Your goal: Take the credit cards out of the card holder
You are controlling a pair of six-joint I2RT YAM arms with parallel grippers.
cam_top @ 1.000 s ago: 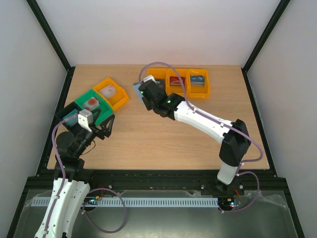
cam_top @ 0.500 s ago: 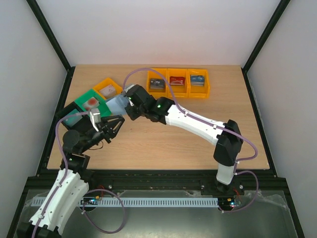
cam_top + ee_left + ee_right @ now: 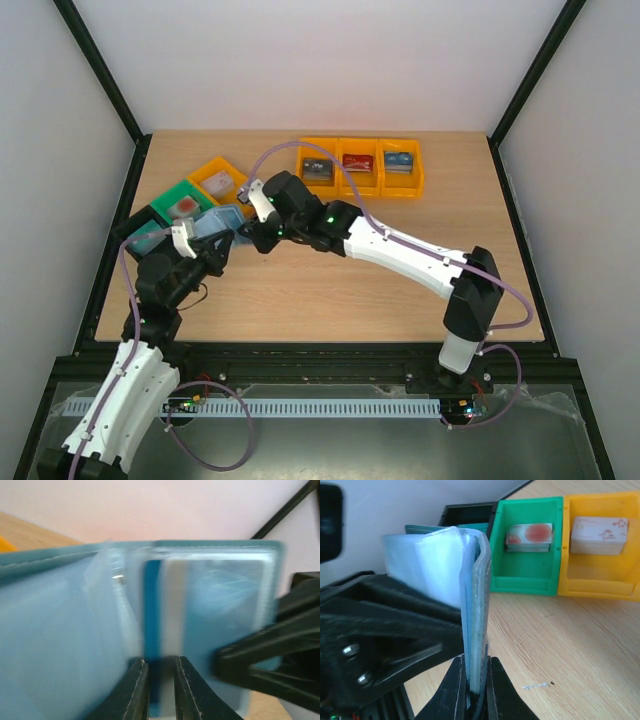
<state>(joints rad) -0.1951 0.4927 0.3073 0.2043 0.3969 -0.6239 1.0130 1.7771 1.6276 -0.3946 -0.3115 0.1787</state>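
The robot's right gripper is full with the card holder while its left gripper pinches the credit card (image 3: 172,610), so the right gripper needs to put the holder down before it takes the card.
The teal-blue card holder (image 3: 213,224) hangs open above the table's left side, between both arms. My right gripper (image 3: 243,234) is shut on its lower edge, the stacked pockets (image 3: 476,605) standing upright between the jaws of the right gripper (image 3: 476,662). From the other side my left gripper (image 3: 207,247) reaches into the holder. In the left wrist view the pale pocketed inside (image 3: 220,595) fills the frame. A blue-and-white credit card (image 3: 162,605) stands in it, its lower end between the nearly closed jaws of my left gripper (image 3: 161,662). The right gripper's black fingers (image 3: 260,650) show at the right.
Green bin (image 3: 180,197), orange bin (image 3: 226,180) and black bin (image 3: 140,226) sit behind the holder at the left, with cards in the green (image 3: 529,536) and orange (image 3: 598,532) ones. A row of three orange bins (image 3: 360,150) with cards stands at the back centre.
The right arm has carried the card holder left and down from the back centre to the left arm. The left gripper has come down to it and closed from wide open onto a card.
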